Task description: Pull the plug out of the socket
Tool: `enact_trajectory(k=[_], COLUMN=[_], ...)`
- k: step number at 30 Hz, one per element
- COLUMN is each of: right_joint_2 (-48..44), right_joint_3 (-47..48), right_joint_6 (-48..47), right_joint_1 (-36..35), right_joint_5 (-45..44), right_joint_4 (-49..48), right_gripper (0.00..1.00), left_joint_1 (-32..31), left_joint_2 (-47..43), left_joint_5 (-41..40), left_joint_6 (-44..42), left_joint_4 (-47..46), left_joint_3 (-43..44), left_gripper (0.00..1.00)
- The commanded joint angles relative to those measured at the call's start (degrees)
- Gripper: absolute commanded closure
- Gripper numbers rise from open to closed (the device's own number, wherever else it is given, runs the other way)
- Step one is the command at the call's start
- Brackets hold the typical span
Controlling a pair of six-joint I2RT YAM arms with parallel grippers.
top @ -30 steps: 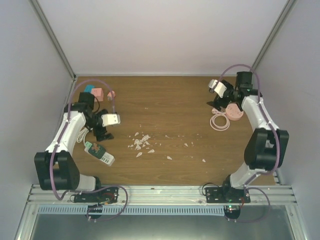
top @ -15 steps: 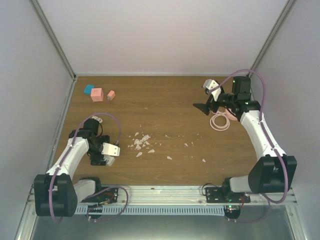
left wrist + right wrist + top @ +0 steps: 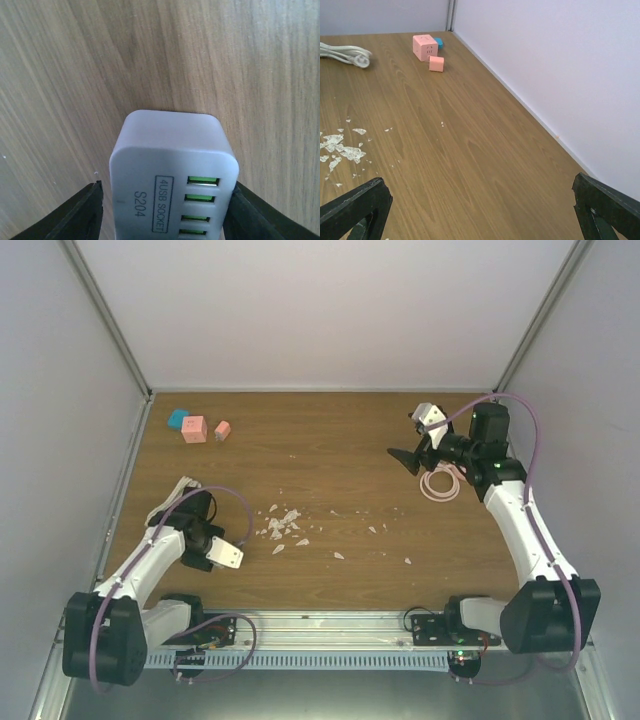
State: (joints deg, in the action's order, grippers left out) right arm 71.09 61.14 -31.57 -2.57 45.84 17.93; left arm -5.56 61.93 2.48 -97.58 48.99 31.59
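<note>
The robot's left gripper should set the white socket, now between its black fingers, down on the wood at the near side of the white crumbs [image 3: 337, 549].
In the left wrist view a white socket block [image 3: 172, 165] with green USB slots and the print "4USB SOCKET" fills the space between my left gripper's [image 3: 166, 184] black fingers, which are closed in against its two sides. From above, the left gripper [image 3: 203, 540] sits low at the near left and covers the socket. The plug shows in the right wrist view. A white cable [image 3: 176, 491] trails out behind the left wrist. My right gripper [image 3: 410, 452] hangs open above the far right of the table, with only bare wood between its fingers [image 3: 355, 210].
A pink cube [image 3: 194, 428], a small pink block [image 3: 222, 429] and a teal block [image 3: 177, 418] stand at the far left. A pink cable coil [image 3: 440, 483] lies under the right arm. White crumbs [image 3: 281, 524] are scattered mid-table. Walls close in on three sides.
My left arm swung toward the near left and came down over the socket, and its jaws closed in from wide open. The right arm lifted and turned toward the table's middle.
</note>
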Motion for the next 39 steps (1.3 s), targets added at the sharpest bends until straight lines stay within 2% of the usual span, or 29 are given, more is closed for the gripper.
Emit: enact_trajectory(k=[1, 7, 13, 17, 25, 31, 39], right_joint_2=[-0.9, -0.8, -1.0, -1.4, -2.3, -2.8, -3.2], right_joint_3=[-1.2, -1.8, -2.1, -2.4, -3.0, -3.7, -3.9], right_joint_6=[1.5, 1.7, 1.3, 1.0, 0.7, 0.1, 0.4], right_joint_1=[-0.2, -0.2, -0.2, -0.2, -0.2, 0.1, 1.4], right_joint_5=[-1.5, -2.4, -3.5, -4.4, -6.7, -10.4, -13.3], right_joint_4=[-2.8, -3.2, -3.3, -3.3, -3.6, -4.6, -5.4], right_gripper=[0.0, 0.0, 0.0, 0.0, 0.0, 0.0, 0.0], left_joint_1=[-1.9, -7.7, -15.9, -22.8, -36.4, -45.2, -51.4], left_joint_2=[1.2, 4.5, 13.1, 20.8, 37.7, 48.8, 62.3], left_joint_5=[1.3, 3.7, 10.8, 13.4, 12.7, 10.8, 14.9], left_joint_6=[0.5, 7.2, 16.9, 25.0, 42.7, 47.5, 53.3], left_joint_4=[0.0, 1.7, 3.9, 2.2, -1.4, 1.6, 6.6], left_joint_3=[-0.3, 2.6, 12.5, 18.1, 31.8, 44.1, 60.4], left_gripper=[0.45, 0.58, 0.59, 0.59, 0.6, 0.6, 0.61])
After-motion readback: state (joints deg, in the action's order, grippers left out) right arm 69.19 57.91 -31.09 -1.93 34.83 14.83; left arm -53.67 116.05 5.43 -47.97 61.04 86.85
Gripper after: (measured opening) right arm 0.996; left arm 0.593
